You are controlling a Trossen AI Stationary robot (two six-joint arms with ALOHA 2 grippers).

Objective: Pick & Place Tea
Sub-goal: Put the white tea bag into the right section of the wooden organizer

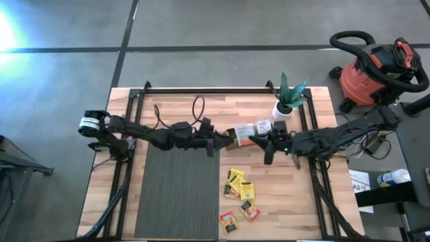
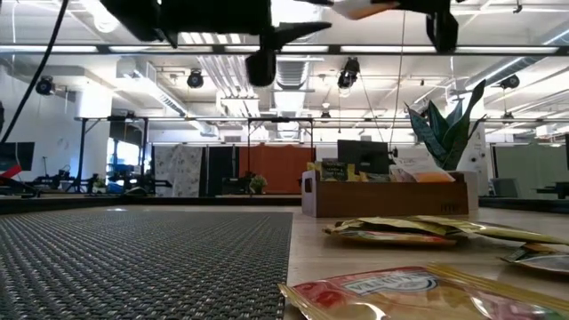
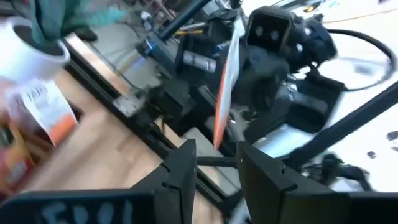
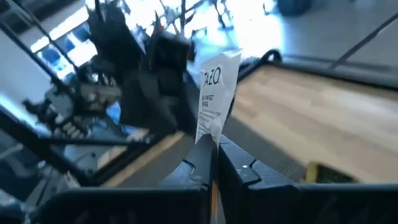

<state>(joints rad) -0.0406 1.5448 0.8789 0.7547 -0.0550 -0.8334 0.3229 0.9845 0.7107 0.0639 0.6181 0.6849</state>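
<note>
The white sachet is pinched by its orange end in my right gripper, so next my left gripper takes it before my right gripper takes its top edge (image 4: 222,59) from above.
My right gripper (image 4: 212,163) is shut on a white sachet of tea (image 4: 216,93) with dark print and an orange end, held high over the table's middle. In the left wrist view this sachet (image 3: 226,74) shows edge-on, just beyond my left gripper (image 3: 217,174). That gripper is open and faces the right gripper (image 1: 255,140) from the left (image 1: 224,139). Behind them stands the brown wooden tray (image 2: 391,201) with upright sachets. Several yellow and orange sachets (image 1: 240,183) lie flat on the wood near the front. My right gripper pinches the white sachet by its side edge (image 4: 209,135) between its two fingers, orange end down. The fingers come about level from the table's right side. The sachet sticks out past the fingertips toward the left gripper, lifted clear of the table and the tray.
A dark woven mat (image 1: 178,191) covers the left of the table's front half. A potted plant in a white pot (image 1: 285,107) stands at the back right, beside the tray. A red shop vacuum (image 1: 373,74) stands on the floor off the table's right.
</note>
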